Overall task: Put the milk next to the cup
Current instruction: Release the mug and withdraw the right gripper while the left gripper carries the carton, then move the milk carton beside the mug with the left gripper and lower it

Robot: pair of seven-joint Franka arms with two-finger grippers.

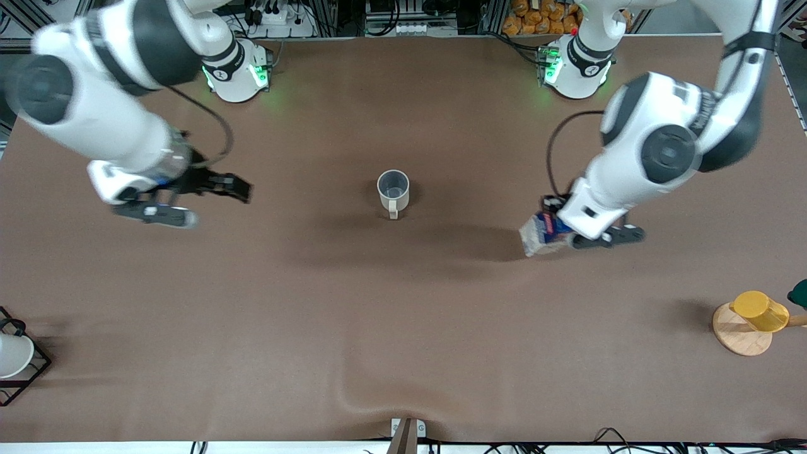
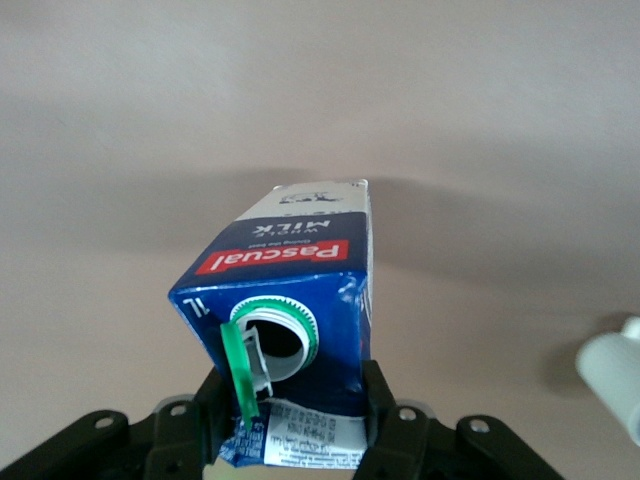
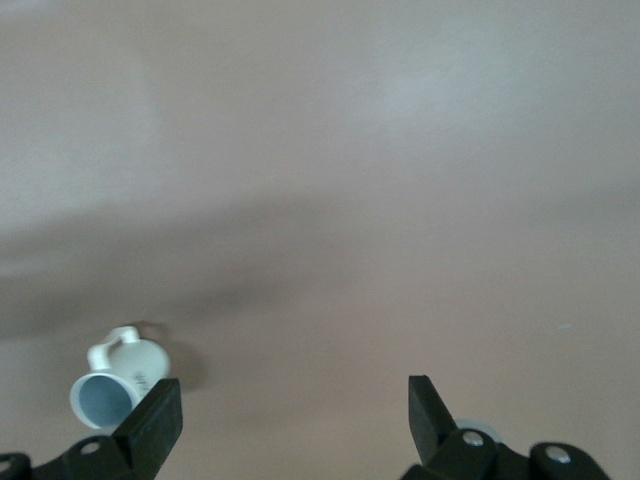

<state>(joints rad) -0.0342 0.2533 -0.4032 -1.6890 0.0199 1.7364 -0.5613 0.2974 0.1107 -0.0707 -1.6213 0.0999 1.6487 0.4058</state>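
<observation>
I will let go of the milk with my left gripper on the table [image 1: 393, 166], close beside the cup, on the side opposite the cup's handle.
The milk [image 1: 542, 234] is a dark-blue carton with a red label and pale sides. It hangs tilted over the table, toward the left arm's end from the cup. My left gripper [image 1: 557, 231] is shut on it. In the left wrist view the fingers [image 2: 378, 395] clamp the milk [image 2: 290, 262] at its top, and its green cap is flipped open. The cream-white cup [image 1: 393, 192] stands upright mid-table, handle toward the front camera. It shows at the edge of the left wrist view [image 2: 612, 376] and in the right wrist view [image 3: 112, 386]. My right gripper [image 1: 211, 200] is open and empty over bare table [image 3: 290, 412].
A yellow cup [image 1: 760, 310] lies on a round wooden stand [image 1: 739, 333] at the left arm's end, near the front camera, with a dark green thing [image 1: 799, 293] beside it. A black wire rack [image 1: 30, 372] holding a white cup stands at the right arm's end.
</observation>
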